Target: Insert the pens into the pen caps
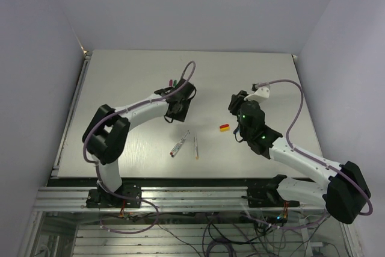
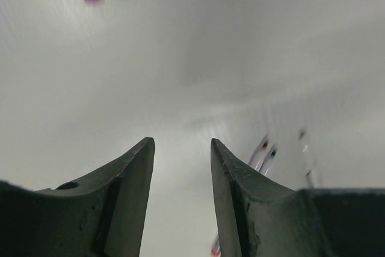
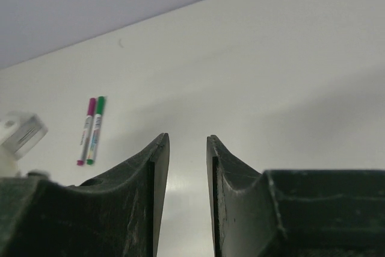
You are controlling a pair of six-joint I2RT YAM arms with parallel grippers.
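Observation:
My left gripper will grip the body (image 1: 174, 149) of the white pen lying farther from the lone pen, about a quarter of that pen's length from its red end.
Two white pens (image 1: 179, 144) lie side by side near the table's middle front, and a third pen (image 1: 195, 147) lies just right of them. In the left wrist view they (image 2: 262, 150) show blurred at the lower right. A red and a yellow cap (image 1: 224, 127) lie together right of the pens. A magenta-capped and a green-capped pen (image 1: 171, 81) lie further back; the right wrist view shows them (image 3: 91, 129) at the left. My left gripper (image 1: 174, 112) (image 2: 180, 142) is open and empty above bare table. My right gripper (image 1: 233, 102) (image 3: 187, 138) is open and empty, behind the caps.
The table's back edge meets a pale wall (image 3: 120, 4). The right arm's cable (image 1: 295, 112) loops over the table's right side. A metal frame rail (image 1: 192, 197) runs along the near edge.

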